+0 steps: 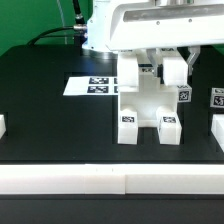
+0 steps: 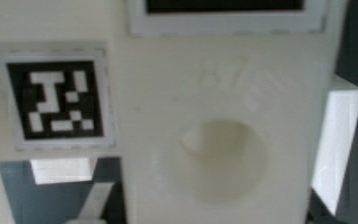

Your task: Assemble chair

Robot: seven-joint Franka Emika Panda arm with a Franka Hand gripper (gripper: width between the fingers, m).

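Observation:
My gripper is to release the white part high on the chair (image 1: 141, 98). Next, I let go of it there, well above the chair's two short legs.
The partly built chair (image 1: 148, 108) stands in the middle of the black table, a blocky white structure with two short legs and tag stickers on its faces. My gripper (image 1: 152, 58) comes down on its top from above, and its jaws are on either side of the right-hand white upright piece. In the wrist view the right-hand white upright piece (image 2: 211, 110) fills the frame. It has a round dimple (image 2: 224, 150) and a tag (image 2: 55, 100) beside it. One grey finger (image 2: 101, 200) shows against the upright piece's edge, so the gripper reads as shut on this upright piece.
The marker board (image 1: 92, 86) lies flat behind the chair toward the exterior view's left. Loose white pieces sit at the left edge (image 1: 2, 126) and at the right (image 1: 217, 98) (image 1: 218, 130). A white rail (image 1: 110, 180) runs along the table's front.

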